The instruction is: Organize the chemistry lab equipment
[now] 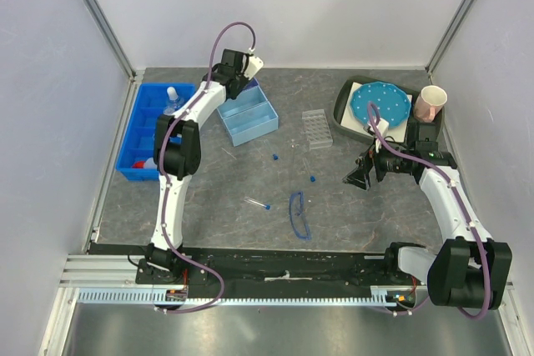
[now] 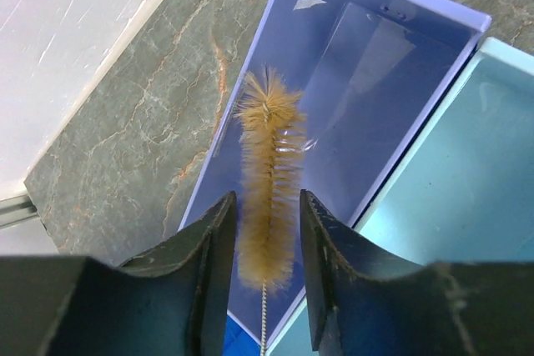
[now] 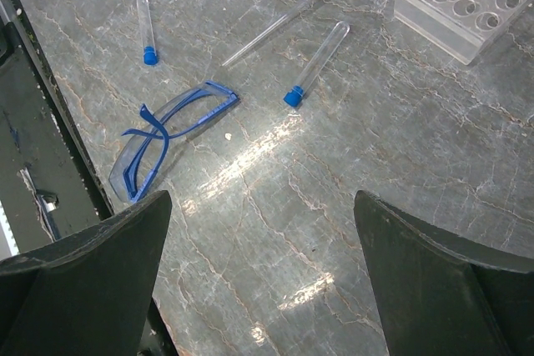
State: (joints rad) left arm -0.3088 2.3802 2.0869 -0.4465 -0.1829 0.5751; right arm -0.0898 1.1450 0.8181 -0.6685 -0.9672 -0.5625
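Observation:
The robot's right gripper will next move to the safety glasses' corner [image 1: 299, 193] [image 3: 234, 96] nearest the clear tube rack and close there, where the blue arm meets the lens.
A brown-bristled tube brush [image 2: 269, 156] with a twisted wire handle lies in a purple-blue bin beside a light blue one [image 2: 392, 64] [image 1: 248, 114]. My left gripper [image 2: 267, 198] [image 1: 238, 72] hangs over it, open, with a gap between each finger and the bristles. Blue-rimmed safety glasses [image 3: 171, 131] [image 1: 298, 214] lie on the table with blue-capped clear tubes [image 3: 315, 64] [image 3: 145, 29] beside them. My right gripper [image 3: 263, 277] [image 1: 360, 174] is wide open above bare table, holding nothing.
A blue divided tray [image 1: 146, 127] at the left holds a bottle [image 1: 173, 99]. A clear tube rack [image 1: 316, 128] [image 3: 471, 2] stands mid-table. A dark tray [image 1: 342, 110] at the back right carries the dotted blue disc [image 1: 380, 104], with a pink mug [image 1: 431, 103] beside it.

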